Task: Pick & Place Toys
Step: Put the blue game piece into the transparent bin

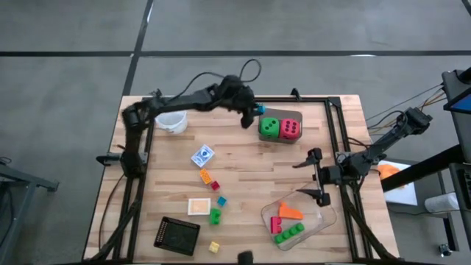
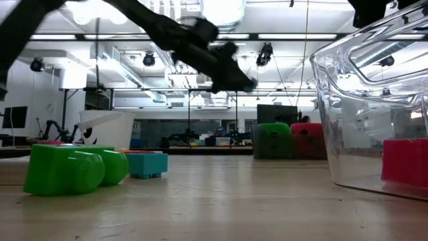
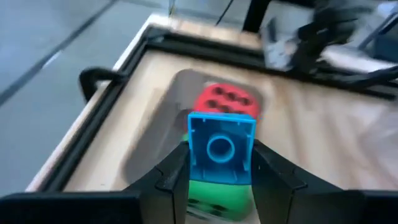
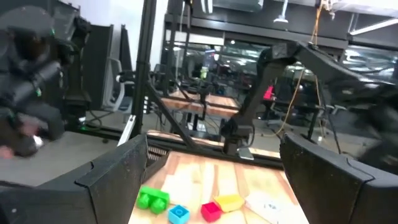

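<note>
My left gripper will release the blue brick in the clear tray [image 1: 271, 211], next to the red brick and orange wedge.
My left gripper [image 1: 254, 112] hangs over the table's far middle, shut on a small blue brick [image 3: 221, 148]. It is just left of and above the green die [image 1: 269, 128] and the red die [image 1: 290, 129], which rest side by side on a grey pad [image 1: 285, 114]. Loose orange [image 1: 206, 177], red [image 1: 215, 185], blue [image 1: 221, 200], green [image 1: 215, 216] and yellow [image 1: 214, 246] bricks lie on the table's near middle. My right gripper [image 1: 315, 177] waits open at the right, above the clear tray [image 1: 324, 217]. My left gripper pinches the blue brick by two opposite side walls [image 3: 193, 155] between its two fingers [image 3: 176, 169]. The fingers slant down, coming from the table's left. The brick is lifted clear over the dice, its hollow underside [image 3: 219, 148] facing the wrist camera.
A white cup [image 1: 171, 121] stands at the far left under my left arm. The clear tray holds an orange wedge [image 1: 290, 211], a red brick [image 1: 276, 224] and a green brick [image 1: 289, 234]. A card [image 1: 202, 155], a beige square [image 1: 199, 207] and a black basket [image 1: 176, 234] lie near left.
</note>
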`<state>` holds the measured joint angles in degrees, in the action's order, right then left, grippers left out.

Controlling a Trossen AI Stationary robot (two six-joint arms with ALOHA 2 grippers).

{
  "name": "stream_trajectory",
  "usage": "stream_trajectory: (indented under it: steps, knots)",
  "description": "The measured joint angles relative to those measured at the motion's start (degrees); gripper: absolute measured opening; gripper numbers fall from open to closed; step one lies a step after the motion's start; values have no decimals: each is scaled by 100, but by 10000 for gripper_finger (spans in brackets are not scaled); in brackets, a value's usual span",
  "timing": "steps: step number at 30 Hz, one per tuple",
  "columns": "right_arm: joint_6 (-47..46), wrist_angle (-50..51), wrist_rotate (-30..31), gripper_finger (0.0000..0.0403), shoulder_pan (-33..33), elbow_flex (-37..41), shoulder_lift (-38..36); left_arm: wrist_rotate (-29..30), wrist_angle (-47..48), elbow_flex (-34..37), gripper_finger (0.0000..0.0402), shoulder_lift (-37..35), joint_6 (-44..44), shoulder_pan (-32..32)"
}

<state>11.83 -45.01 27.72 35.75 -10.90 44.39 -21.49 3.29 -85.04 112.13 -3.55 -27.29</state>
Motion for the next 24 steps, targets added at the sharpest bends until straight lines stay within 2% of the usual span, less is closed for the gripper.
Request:
stream_trajectory:
  steps: [5,10,16,21,24]
  knots:
    - [54,4,-10,356,0,2,-23,407,-1021,1583,127,-1125,336,712]
    - [105,4,12,356,0,2,-91,834,-1523,2338,127,-1445,574,1997]
    - [107,-3,95,356,0,2,-158,1627,-1839,2049,127,-1054,596,3389]
    - [89,1,101,356,0,0,-150,1810,-1856,1239,127,-289,595,3862]
    - [60,21,114,356,0,2,-154,1778,-1497,537,127,253,540,3976]
